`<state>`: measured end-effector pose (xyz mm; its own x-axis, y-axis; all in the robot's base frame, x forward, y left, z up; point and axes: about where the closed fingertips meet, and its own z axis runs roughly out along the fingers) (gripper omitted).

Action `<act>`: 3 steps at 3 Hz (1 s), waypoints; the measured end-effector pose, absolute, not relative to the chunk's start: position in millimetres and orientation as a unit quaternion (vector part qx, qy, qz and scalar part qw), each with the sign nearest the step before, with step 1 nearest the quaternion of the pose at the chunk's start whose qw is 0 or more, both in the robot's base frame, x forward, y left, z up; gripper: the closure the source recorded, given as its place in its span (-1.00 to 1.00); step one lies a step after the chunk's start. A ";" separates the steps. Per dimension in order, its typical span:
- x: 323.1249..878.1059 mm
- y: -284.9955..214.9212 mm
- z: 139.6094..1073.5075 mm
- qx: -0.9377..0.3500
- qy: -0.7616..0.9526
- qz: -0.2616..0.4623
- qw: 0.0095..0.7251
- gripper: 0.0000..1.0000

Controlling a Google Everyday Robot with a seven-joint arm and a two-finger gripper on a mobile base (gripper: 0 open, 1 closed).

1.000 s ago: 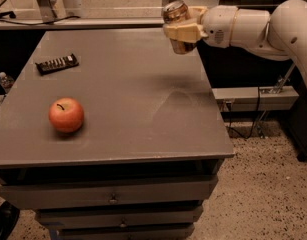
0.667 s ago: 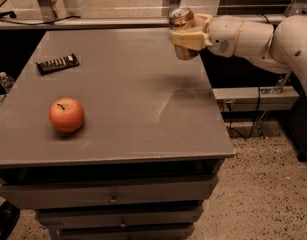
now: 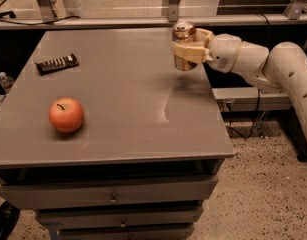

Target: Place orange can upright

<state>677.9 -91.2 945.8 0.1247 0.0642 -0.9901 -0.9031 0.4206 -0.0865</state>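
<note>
Next, I release the orange can upright on the grey table's edge (image 3: 196, 82) that is nearest the white arm.
The orange can (image 3: 183, 33) is a small copper-orange can with a silver top. It is held upright in my gripper (image 3: 187, 50), near the right edge of the grey table (image 3: 123, 94). The gripper's cream fingers (image 3: 185, 50) wrap around the can's middle, and the white arm reaches in from the right. The can's base is above the tabletop and does not touch it.
A round orange-red apple (image 3: 66, 114) sits on the table's front left. A dark flat bar (image 3: 56, 63) lies at the back left. Drawers (image 3: 113, 196) are below the tabletop. A metal frame runs behind the table, and cables lie on the floor at right.
The gripper with the can has moved down and slightly right and now holds the can lower over the table's right edge.
</note>
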 end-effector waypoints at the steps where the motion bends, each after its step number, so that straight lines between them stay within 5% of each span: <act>1: 676.0 -101.9 932.1 -0.380 0.539 0.386 0.646 1.00; 3: 668.1 -124.4 914.3 -0.352 0.520 0.413 0.659 1.00</act>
<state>668.1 -124.4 914.3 0.1182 0.1777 -0.9770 -0.9110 0.4109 -0.0355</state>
